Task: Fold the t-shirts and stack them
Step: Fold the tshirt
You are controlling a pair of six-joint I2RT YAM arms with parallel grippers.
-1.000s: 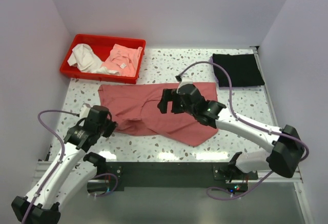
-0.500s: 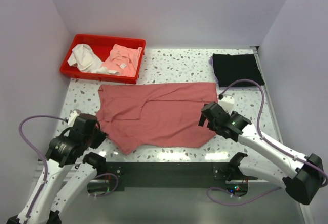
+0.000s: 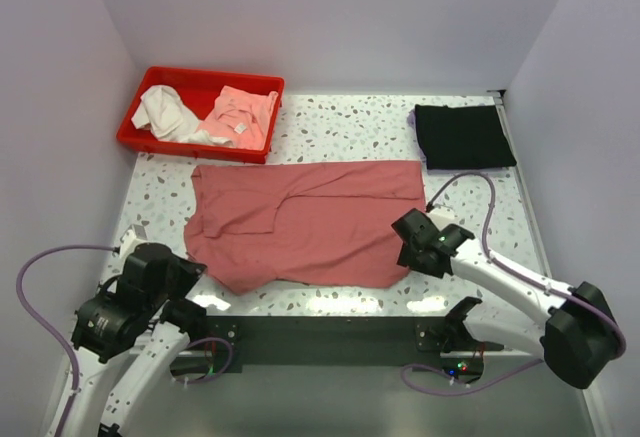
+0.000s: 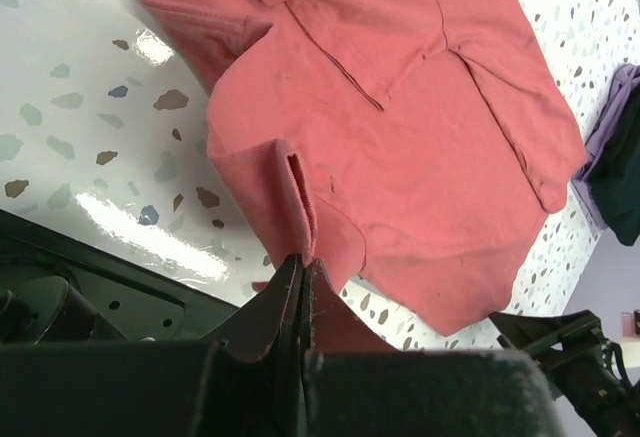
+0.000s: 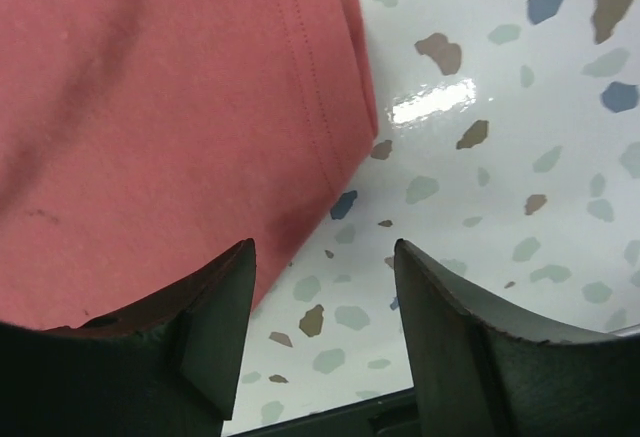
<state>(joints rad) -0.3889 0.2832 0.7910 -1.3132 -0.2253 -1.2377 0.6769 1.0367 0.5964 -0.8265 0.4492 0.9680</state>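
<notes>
My right gripper is facing the red shirt's near corner, tucked under at a slant, so it should fold that corner back, take the shirt's tucked hem [image 5: 345,152] and pull it out.
The rose-red t-shirt [image 3: 300,222] lies spread across the middle of the table, with one layer folded over on its left half. My left gripper [image 3: 197,269] is at its near-left edge. In the left wrist view the gripper [image 4: 303,262] is shut on a pinched fold of the red shirt's hem [image 4: 400,107]. My right gripper [image 3: 405,250] is at the shirt's near-right corner. In the right wrist view it [image 5: 325,257] is open and empty over bare table, with the red shirt [image 5: 150,107] beside its left finger. The black t-shirt [image 3: 463,135] lies folded at the back right.
A red bin [image 3: 135,132] with white and pink clothes stands at the back left. Purple cables loop off both arms. The dark mounting rail [image 3: 320,337] runs along the near edge. Grey walls enclose the table on three sides.
The right gripper moved from the shirt's middle to its near-right corner and now stands open. The left arm pulled back toward the near-left with the hem. The shirt now lies flatter.
</notes>
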